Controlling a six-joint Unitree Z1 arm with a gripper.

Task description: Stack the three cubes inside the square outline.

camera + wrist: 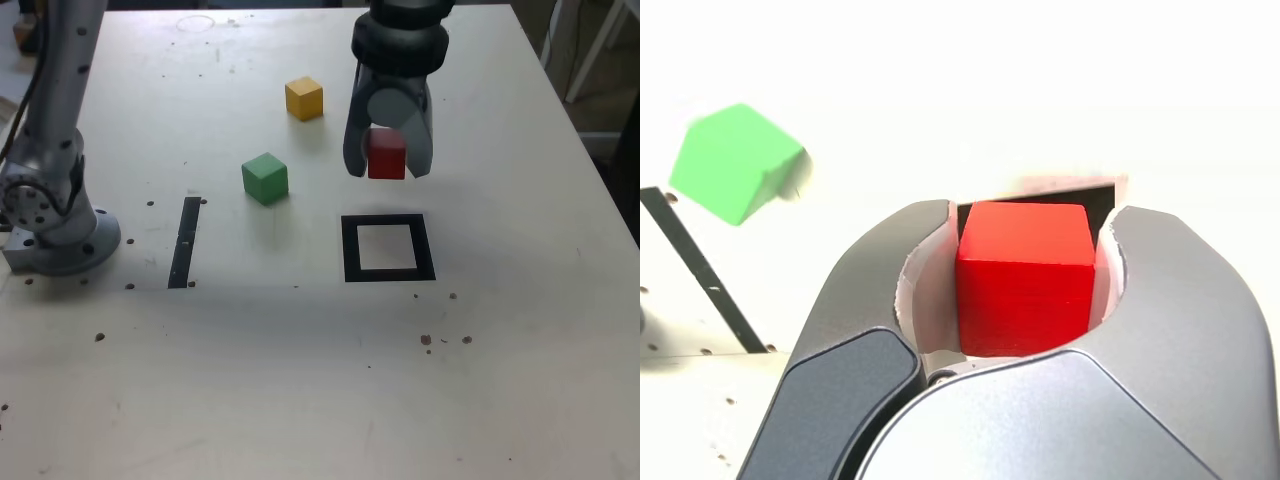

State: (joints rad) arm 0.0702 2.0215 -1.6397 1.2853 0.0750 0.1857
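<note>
My gripper is going to release the red cube on the white middle of the black square outline [388,247].
My gripper [388,166] is shut on the red cube [386,154], held in the air just behind the black square outline [388,247] in the exterior view. In the wrist view the red cube [1024,276] sits squarely between the grey fingers [890,290], and a dark sliver of the outline [1098,203] shows past it. The green cube [265,178] rests on the table to the exterior view's left of the gripper, also seen as the green cube [733,161] in the wrist view. The yellow cube [304,98] lies farther back.
A narrow black strip [184,242] lies on the table toward the exterior view's left, and the strip [700,268] shows in the wrist view too. The arm's base [55,235] stands at the far left. Small dark specks dot the white table [300,380].
</note>
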